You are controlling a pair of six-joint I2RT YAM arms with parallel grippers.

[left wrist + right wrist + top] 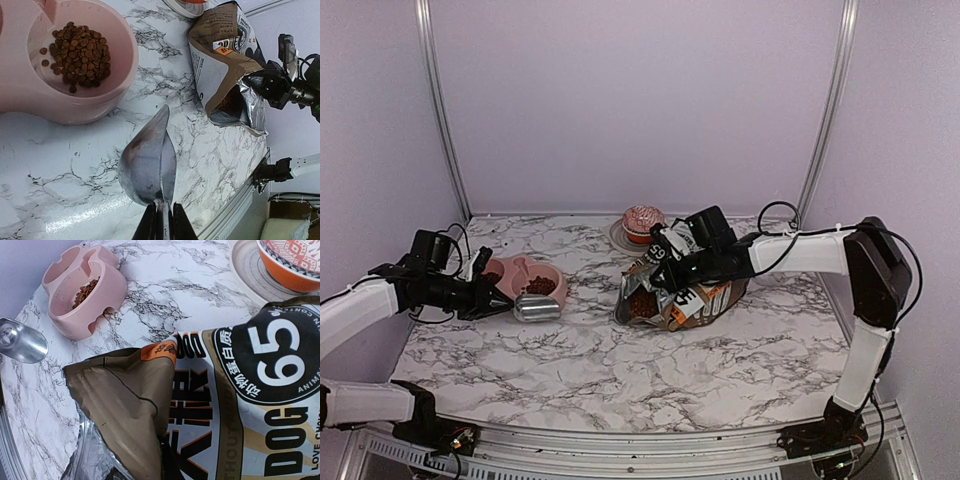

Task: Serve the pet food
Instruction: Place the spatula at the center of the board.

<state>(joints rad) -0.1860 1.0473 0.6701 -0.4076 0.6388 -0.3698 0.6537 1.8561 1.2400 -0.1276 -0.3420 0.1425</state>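
With my left gripper, I next set the metal scoop down on the marble (546, 321) (114, 144) just in front of the pink double bowl.
The pet food shows as brown kibble (80, 50) in both cups of a pink double bowl (30, 95), and more kibble (229, 102) inside the open bag (220, 60) lying on its side. My left gripper (163, 212) is shut on the handle of a metal scoop (145, 165). The scoop looks empty and sits just in front of the bowl (520, 272) in the top view, where the scoop (538, 308) points toward the bag (680, 297). My right gripper (667, 262) is shut on the bag's upper edge (125, 390) and holds the mouth open.
An orange bowl with a red-and-white pattern inside stands on a plate (247, 275) behind the bag. The marble table (650, 370) is walled at the back and sides, with a metal rail along the near edge.
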